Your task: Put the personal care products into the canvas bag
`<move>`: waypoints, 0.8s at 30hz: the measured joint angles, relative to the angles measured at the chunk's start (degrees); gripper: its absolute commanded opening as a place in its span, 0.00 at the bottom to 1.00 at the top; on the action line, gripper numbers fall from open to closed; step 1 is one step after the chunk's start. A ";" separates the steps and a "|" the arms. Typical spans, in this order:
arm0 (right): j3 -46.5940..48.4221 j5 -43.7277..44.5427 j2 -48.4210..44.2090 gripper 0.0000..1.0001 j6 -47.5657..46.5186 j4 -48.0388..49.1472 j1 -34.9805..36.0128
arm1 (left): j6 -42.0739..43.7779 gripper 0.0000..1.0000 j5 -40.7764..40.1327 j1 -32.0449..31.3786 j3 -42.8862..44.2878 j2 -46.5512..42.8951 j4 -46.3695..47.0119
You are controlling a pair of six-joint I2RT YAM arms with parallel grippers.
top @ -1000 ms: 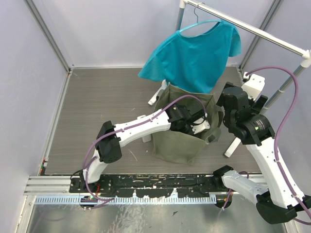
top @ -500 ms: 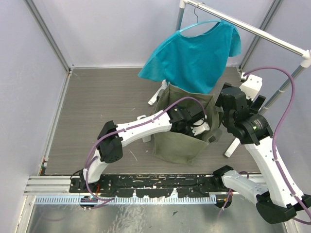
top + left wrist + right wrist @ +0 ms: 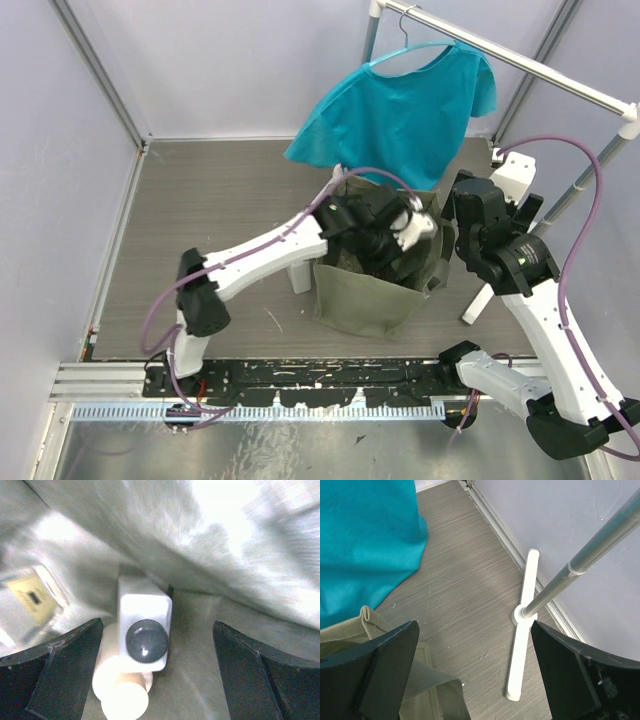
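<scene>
The white bottle standing outside the canvas bag still belongs inside, so next my left gripper closes on the upper part of the white bottle [image 3: 297,267].
Looking down into the canvas bag [image 3: 365,295], the left wrist view shows a white rectangular bottle with a dark round cap [image 3: 144,625] standing upright on the bag's floor. A cream bottle [image 3: 122,692] lies partly under it. A clear yellowish bottle [image 3: 30,597] leans at the left wall. My left gripper [image 3: 157,675] hangs open above them, holding nothing, and it sits in the bag's mouth [image 3: 405,232]. My right gripper [image 3: 475,675] is open and empty beside the bag's right rim [image 3: 375,625].
A teal shirt [image 3: 400,110] hangs on a metal rack [image 3: 500,55] behind the bag. The rack's white foot [image 3: 522,630] and slanted pole [image 3: 590,555] stand right of the bag. Grey walls close in both sides.
My left gripper has opened and lifted toward the bag's far rim, with its elbow swinging left. The right arm has barely moved.
</scene>
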 measured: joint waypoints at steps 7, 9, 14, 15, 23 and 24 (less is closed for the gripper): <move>-0.09 -0.72 1.03 1.00 -0.61 0.31 0.00 | -9.73 0.98 2.21 6.84 -2.36 -15.85 13.64; -0.09 -0.94 1.25 1.00 -0.87 0.59 0.00 | -12.13 0.98 0.70 8.74 -3.08 -19.12 15.63; -0.26 -1.44 1.90 1.00 -1.57 1.46 0.00 | -19.45 0.98 -8.11 13.88 -8.04 -26.67 17.70; -0.31 -1.62 2.05 1.00 -1.64 1.57 0.00 | -20.87 0.98 -9.90 14.53 -8.94 -27.67 17.44; -0.61 -3.02 3.23 1.00 -2.21 2.71 0.00 | -40.74 0.98 -28.59 23.71 -7.93 -28.35 1.14; -0.63 -3.06 3.28 1.00 -2.34 2.71 0.00 | -42.77 0.98 -31.10 24.41 -7.08 -27.63 -1.53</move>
